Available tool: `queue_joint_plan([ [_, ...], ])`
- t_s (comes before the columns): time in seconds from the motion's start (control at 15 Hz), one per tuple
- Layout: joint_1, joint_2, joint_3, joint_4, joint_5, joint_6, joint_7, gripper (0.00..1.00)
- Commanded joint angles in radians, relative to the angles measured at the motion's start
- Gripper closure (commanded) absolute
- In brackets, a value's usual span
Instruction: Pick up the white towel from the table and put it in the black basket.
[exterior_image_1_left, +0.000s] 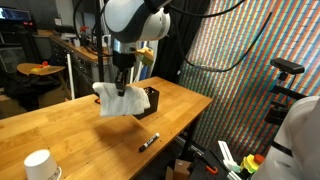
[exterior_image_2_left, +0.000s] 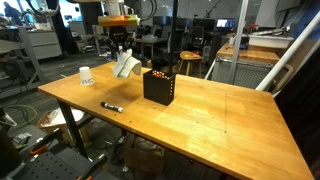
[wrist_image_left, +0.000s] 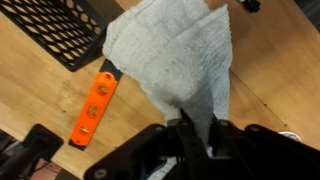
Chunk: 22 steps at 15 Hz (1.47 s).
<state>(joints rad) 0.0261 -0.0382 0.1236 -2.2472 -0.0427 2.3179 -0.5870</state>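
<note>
Next, my gripper lets go of the white towel inside the open top of the black basket (exterior_image_1_left: 145, 91) (wrist_image_left: 58, 22), beside the orange tool.
The white towel (exterior_image_1_left: 118, 101) hangs from my gripper (exterior_image_1_left: 122, 86) above the wooden table, clear of its surface. It also shows in an exterior view (exterior_image_2_left: 126, 66) and in the wrist view (wrist_image_left: 175, 55). My gripper (wrist_image_left: 197, 130) is shut on the towel's upper end. The black basket (exterior_image_2_left: 159, 85) stands upright on the table just beside the hanging towel; in an exterior view (exterior_image_1_left: 147, 101) it is partly hidden behind the towel. Its mesh wall shows at the top left of the wrist view (wrist_image_left: 60, 28).
An orange tool (wrist_image_left: 93, 108) lies on the table next to the basket. A black marker (exterior_image_1_left: 148, 142) (exterior_image_2_left: 111, 106) lies near the table's front edge. A white cup (exterior_image_1_left: 40, 165) (exterior_image_2_left: 86, 76) stands near a table corner. Lab clutter surrounds the table (exterior_image_2_left: 200, 125).
</note>
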Motion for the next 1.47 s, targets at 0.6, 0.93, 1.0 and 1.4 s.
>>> queue_joint_plan([
  [0.6,-0.080,-0.090,-0.128,-0.026,-0.186,0.099,0.488,0.96],
  [0.93,-0.082,0.027,-0.120,0.018,-0.403,0.160,0.692,0.96],
  [1.0,-0.081,0.047,-0.126,0.027,-0.445,0.168,0.721,0.96],
  [1.4,-0.077,0.191,-0.186,0.065,-0.550,0.201,0.783,0.96],
])
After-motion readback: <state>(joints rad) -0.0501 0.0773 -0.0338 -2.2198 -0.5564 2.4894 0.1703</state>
